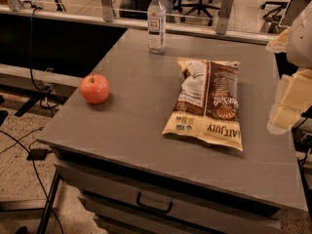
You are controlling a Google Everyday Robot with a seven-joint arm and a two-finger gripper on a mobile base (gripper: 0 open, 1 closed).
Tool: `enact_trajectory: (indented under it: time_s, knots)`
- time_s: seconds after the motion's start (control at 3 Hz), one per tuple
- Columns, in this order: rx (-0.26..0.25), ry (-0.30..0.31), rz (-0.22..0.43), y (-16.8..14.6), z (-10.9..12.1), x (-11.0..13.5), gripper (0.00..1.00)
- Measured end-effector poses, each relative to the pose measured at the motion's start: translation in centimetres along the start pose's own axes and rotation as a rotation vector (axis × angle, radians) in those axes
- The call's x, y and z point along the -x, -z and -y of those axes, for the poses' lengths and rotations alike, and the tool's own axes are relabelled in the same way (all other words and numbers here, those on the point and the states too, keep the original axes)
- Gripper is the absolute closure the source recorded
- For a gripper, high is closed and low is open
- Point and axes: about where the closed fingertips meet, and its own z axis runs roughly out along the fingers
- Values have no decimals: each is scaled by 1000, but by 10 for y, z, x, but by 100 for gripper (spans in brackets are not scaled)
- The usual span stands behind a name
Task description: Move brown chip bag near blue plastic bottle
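Observation:
The brown chip bag's dark middle (211,100) lies between the bag's cream edges. I should move my gripper there next and close it on that spot.
The brown chip bag (206,101) lies flat on the grey table (136,121), right of centre, with its dark brown middle and cream edges facing up. The clear plastic bottle (156,22) stands upright near the table's far edge, with a white cap and a pale label. It is a short way behind and to the left of the bag. My gripper (286,108) is at the right edge of the view, above the table's right side. It is to the right of the bag, apart from it, and partly cut off by the frame.
A red apple (95,88) sits on the table's left side. The table has a drawer with a handle (154,203) at the front. Cables run on the floor at left. A rail and office chairs stand behind the table.

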Motion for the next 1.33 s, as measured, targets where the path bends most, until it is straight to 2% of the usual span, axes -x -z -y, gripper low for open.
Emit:
enact_trajectory:
  time_s: [0.33,0.67,1.0,1.33]
  knots:
    - [0,0,0,0,0,0,0]
    - [-10,-59,41,-13,20,7,0]
    - [-15,-191,94,-45,44,17,0]
    - [-55,-348,101,-79,55,26,0]
